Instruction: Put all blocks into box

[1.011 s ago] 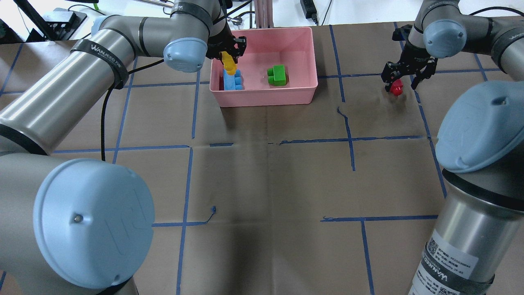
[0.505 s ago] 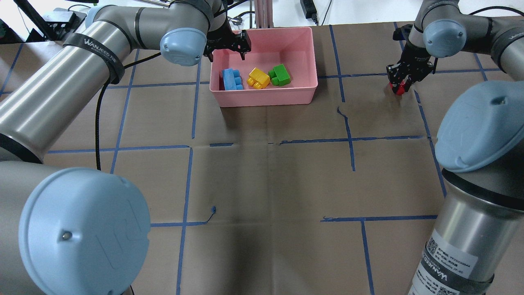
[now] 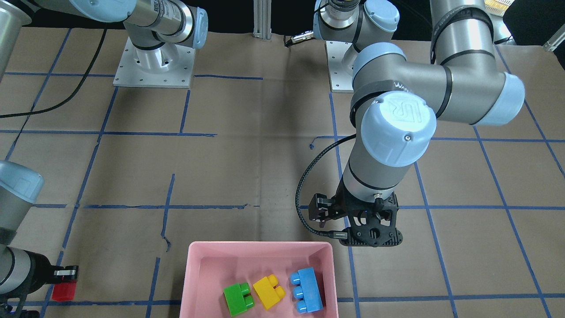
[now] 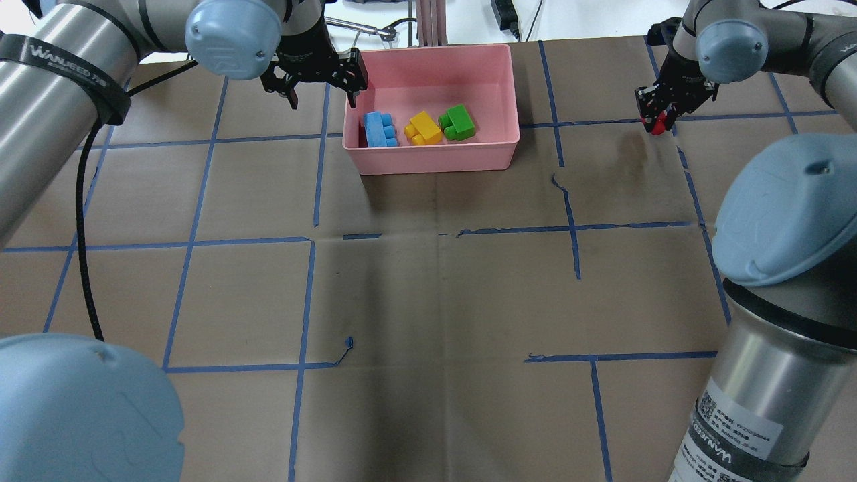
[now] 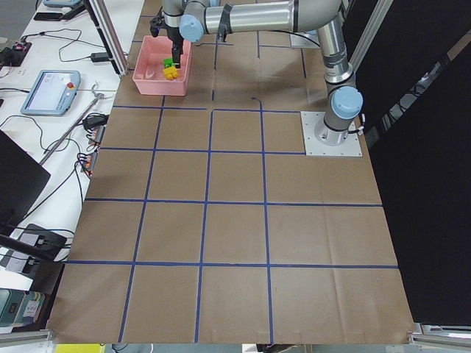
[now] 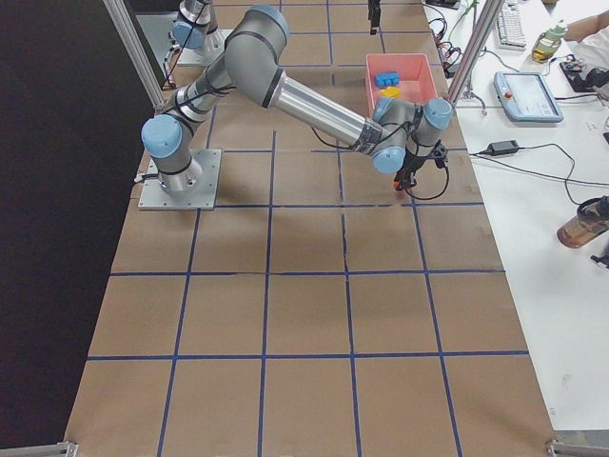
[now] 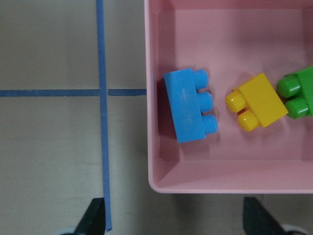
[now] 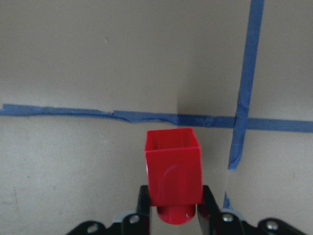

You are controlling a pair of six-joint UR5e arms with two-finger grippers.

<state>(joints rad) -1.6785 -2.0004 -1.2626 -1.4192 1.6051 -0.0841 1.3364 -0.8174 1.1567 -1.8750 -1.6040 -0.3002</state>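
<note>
The red brick, now held just above the table, will be let go by my right gripper inside the pink box, up [image 3: 231, 287] against the green brick.
The pink box [image 4: 428, 161] stands at the far middle of the table; it also shows in the front view [image 3: 260, 244] and the left wrist view [image 7: 230, 183]. In it lie the blue brick [image 4: 379, 129] [image 7: 188, 105], the yellow brick [image 4: 423, 128] [image 7: 257, 101] and the green brick [image 4: 457, 123] [image 7: 298, 91], side by side. My left gripper [image 4: 323, 94] is open and empty, raised over the box's left wall. My right gripper [image 4: 659, 120] [image 8: 173, 205] is shut on the red brick [image 8: 173, 174] [image 3: 64, 291], held just above the table to the right of the box.
The table is brown board with a grid of blue tape lines [image 4: 569, 227]. The left arm's black cable [image 4: 80, 201] hangs over the table's left part. Cables and devices lie beyond the table's far edge [image 4: 502, 13].
My left gripper let the yellow brick go; it now lies between blue and green. The left gripper rose and moved left. My right gripper shut on the red brick and lifted it.
</note>
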